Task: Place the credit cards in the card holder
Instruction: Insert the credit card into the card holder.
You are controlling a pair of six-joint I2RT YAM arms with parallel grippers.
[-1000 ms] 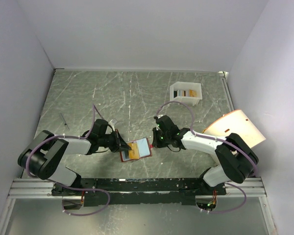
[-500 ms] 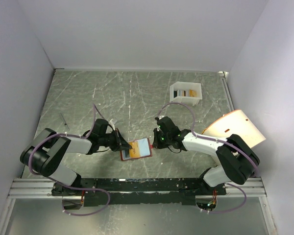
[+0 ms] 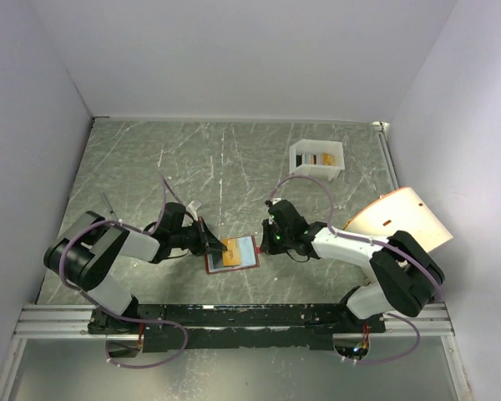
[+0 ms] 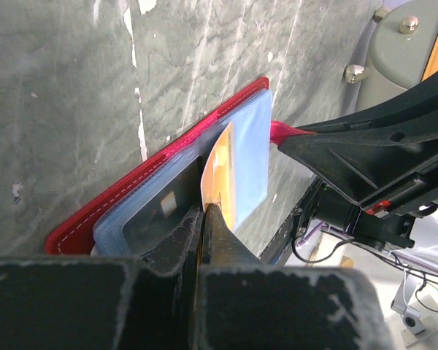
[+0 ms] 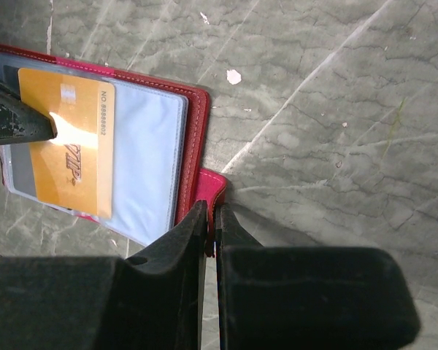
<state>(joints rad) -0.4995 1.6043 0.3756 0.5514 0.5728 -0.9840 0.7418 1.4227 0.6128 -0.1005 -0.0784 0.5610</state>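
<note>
The orange credit card bows in the robot's left gripper, only partway along the pocket, so the gripper should open, take its trailing edge point(image 5: 22, 86) and push it deeper.
The red card holder point(image 3: 231, 254) lies open on the table between the arms, its pale blue inner pockets up; it also shows in the left wrist view point(image 4: 139, 188) and the right wrist view point(image 5: 196, 124). My left gripper point(image 3: 215, 246) is shut on an orange credit card point(image 4: 223, 171), held over the pockets point(image 5: 150, 138); the card shows in the right wrist view point(image 5: 66, 138). A dark card point(image 4: 157, 211) sits in a left pocket. My right gripper point(image 3: 268, 243) is shut on the holder's red snap tab point(image 5: 213, 195). More cards stand in the white box point(image 3: 317, 157).
The white open-topped box stands at the back right. A tan curved board point(image 3: 401, 217) leans at the right wall. A thin grey stick point(image 3: 108, 205) lies at the left. A metal rail point(image 3: 234, 317) runs along the near edge.
My left gripper has moved a little right with the orange card, further over the holder's pockets. The right gripper and the holder have stayed in place.
</note>
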